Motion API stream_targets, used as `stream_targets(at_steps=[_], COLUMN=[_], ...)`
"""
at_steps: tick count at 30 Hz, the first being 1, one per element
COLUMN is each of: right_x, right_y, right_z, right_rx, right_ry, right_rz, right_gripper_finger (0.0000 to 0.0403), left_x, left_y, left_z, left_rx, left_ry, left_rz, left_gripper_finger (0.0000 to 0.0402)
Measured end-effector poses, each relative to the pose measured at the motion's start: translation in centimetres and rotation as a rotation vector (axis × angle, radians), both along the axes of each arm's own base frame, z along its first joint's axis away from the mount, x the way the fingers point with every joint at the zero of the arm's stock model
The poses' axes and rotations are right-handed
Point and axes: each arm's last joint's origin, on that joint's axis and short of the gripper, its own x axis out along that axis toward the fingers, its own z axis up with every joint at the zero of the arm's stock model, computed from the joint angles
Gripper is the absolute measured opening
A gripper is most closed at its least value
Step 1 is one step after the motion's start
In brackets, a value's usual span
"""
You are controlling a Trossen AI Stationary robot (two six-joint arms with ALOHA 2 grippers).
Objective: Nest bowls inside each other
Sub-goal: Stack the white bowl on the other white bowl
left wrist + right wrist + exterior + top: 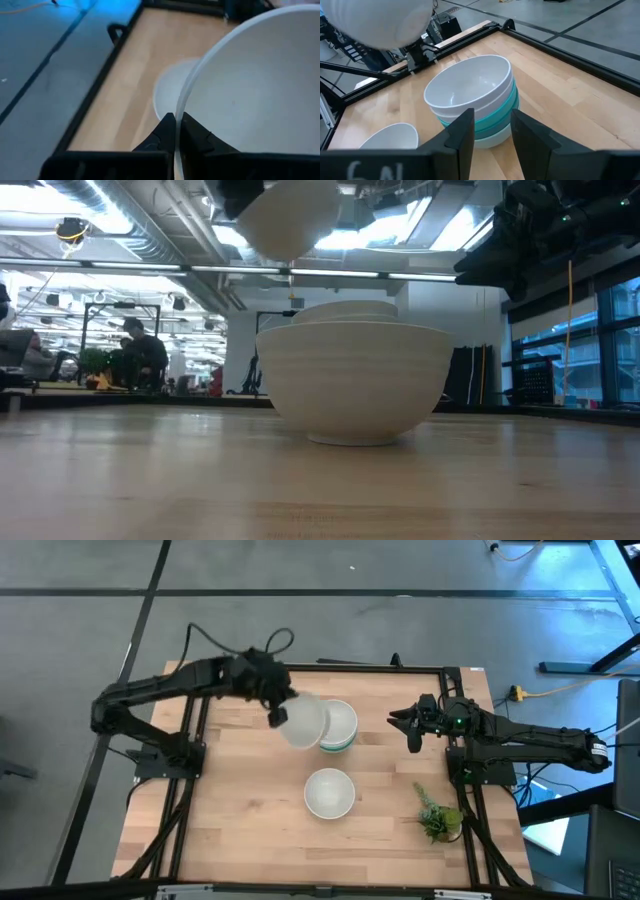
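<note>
Next, I let go of the white bowl with my left gripper inside the top bowl of the nested stack [328,724] [186,90].
My left gripper [276,712] is shut on a white bowl [303,720], held in the air beside and partly over a stack of nested bowls [338,726] at the table's far middle. The stack [472,102] has white bowls on top, turquoise and pale ones below, and rests on its base. A single white bowl [329,792] stands upright nearer the front; it sits near the middle of the low view [352,380]. My right gripper [410,727] is open and empty, right of the stack. My left gripper pinches the white bowl's rim [181,106] between its two fingers, one finger inside the bowl and one outside. The fingers come from the table's left. The bowl is lifted clear of the table and tilted, as the right wrist view [380,22] shows.
A small green plant sprig [438,815] lies near the table's front right corner. A black frame [380,667] runs around the table. Bare wood lies at the front left. A person [140,355] sits far off in the room behind.
</note>
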Motion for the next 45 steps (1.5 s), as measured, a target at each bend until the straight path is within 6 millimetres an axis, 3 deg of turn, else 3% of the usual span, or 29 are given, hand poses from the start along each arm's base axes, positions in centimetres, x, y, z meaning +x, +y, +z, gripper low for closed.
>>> stream_targets(at_steps=[5, 9, 22, 30, 45], right_x=[0.0, 0.0, 0.0, 0.0, 0.0], right_y=[0.0, 0.0, 0.0, 0.0, 0.0], right_z=[0.0, 0.0, 0.0, 0.0, 0.0], right_rx=[0.000, 0.001, 0.003, 0.004, -0.002], right_ry=[0.000, 0.001, 0.000, 0.000, 0.003], right_rz=[0.000, -0.001, -0.001, -0.001, 0.001], right_gripper_finger=[0.0129, 0.0129, 0.0129, 0.0129, 0.0129], left_x=[2.1, 4.3, 11.3, 12.2, 12.0], left_y=[1.9, 3.3, 6.0, 7.6, 8.4], left_z=[1.9, 1.6, -4.8, -7.2, -8.0], left_rx=[-0.013, -0.069, -0.144, -0.174, -0.210], left_ry=[0.023, 0.091, 0.321, 0.377, 0.408], left_rz=[0.003, -0.019, -0.093, -0.065, -0.081], left_gripper_finger=[0.0002, 0.0002, 0.0002, 0.0002, 0.0006])
